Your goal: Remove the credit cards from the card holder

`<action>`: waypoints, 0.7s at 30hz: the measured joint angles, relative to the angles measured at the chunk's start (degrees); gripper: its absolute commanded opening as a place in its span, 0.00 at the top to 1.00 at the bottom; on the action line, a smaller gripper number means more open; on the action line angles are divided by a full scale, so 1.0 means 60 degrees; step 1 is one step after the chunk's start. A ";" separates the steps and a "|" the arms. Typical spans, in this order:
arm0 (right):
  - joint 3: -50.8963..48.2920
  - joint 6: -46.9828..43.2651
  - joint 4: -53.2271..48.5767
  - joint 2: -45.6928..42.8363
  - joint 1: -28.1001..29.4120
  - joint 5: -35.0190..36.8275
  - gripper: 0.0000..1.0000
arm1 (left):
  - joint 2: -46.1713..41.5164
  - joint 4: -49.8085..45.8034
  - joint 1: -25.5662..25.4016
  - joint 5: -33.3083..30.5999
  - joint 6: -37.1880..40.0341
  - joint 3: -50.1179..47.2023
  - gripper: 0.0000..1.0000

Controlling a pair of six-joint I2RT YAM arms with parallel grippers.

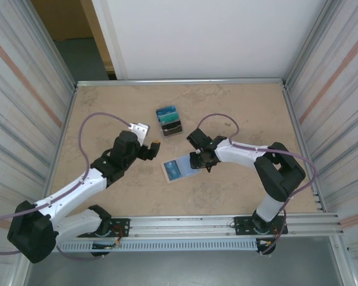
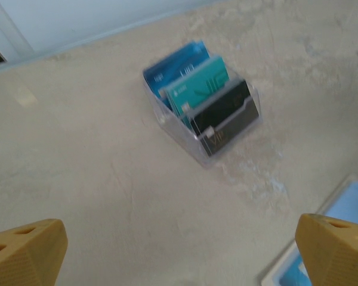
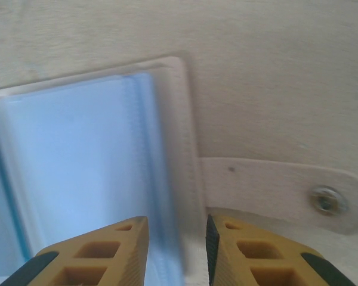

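The tab is beside my right gripper and the blue card is away from it, so that gripper should pinch the card's inner edge [image 1: 178, 167] while my left gripper steadies the holder.
The card holder [image 1: 176, 169] lies open on the table, pale-blue lining up; its corner [image 2: 346, 208] shows at the lower right of the left wrist view. My right gripper [image 1: 198, 159] is at its right edge, jaws a little apart, open [image 3: 176, 244], with the holder's pale rim [image 3: 182, 149] running between the fingertips and the tan closing tab [image 3: 274, 190] just beyond. The credit cards, blue [image 2: 179, 68], teal [image 2: 200, 86] and black [image 2: 224, 107], stand in a clear plastic box [image 1: 170, 121]. My left gripper [image 1: 154, 148] hovers wide open [image 2: 179, 256] short of that box, holding nothing.
Striped curtains close in the table [image 1: 107, 113] on the left and right, with a white panel behind. The arms' mounting rail [image 1: 185, 223] runs along the near edge.
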 measured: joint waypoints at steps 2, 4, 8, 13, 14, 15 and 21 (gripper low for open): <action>-0.0186 0.0044 -0.0015 -0.0295 -0.0200 -0.0146 0.69 | 0.0095 -0.0259 -0.0255 -0.0029 -0.0157 -0.0004 0.01; -0.0266 0.0062 -0.0007 -0.0641 -0.0361 -0.0262 0.69 | 0.0240 -0.0459 -0.0623 -0.0084 -0.0331 -0.0011 0.01; -0.0270 0.0073 0.0208 -0.1228 -0.0495 -0.0790 0.73 | 0.0805 -0.0648 -0.1242 -0.0062 -0.0594 -0.0036 0.02; -0.0270 0.0237 0.0605 -0.1330 -0.0495 -0.1836 0.74 | 0.1661 -0.0769 -0.1559 -0.0036 -0.0878 -0.0062 0.04; -0.0270 0.0251 0.0696 -0.1330 -0.0495 -0.2058 0.75 | 0.1800 -0.0772 -0.1588 -0.0040 -0.0940 -0.0102 0.04; -0.0270 0.0277 0.0780 -0.1322 -0.0495 -0.2222 0.75 | 0.1909 -0.0769 -0.1592 -0.0044 -0.0976 -0.0142 0.04; -0.0270 0.0433 0.1257 -0.0936 -0.0492 -0.3034 0.78 | 0.2572 -0.0747 -0.1592 -0.0044 -0.1096 -0.0273 0.05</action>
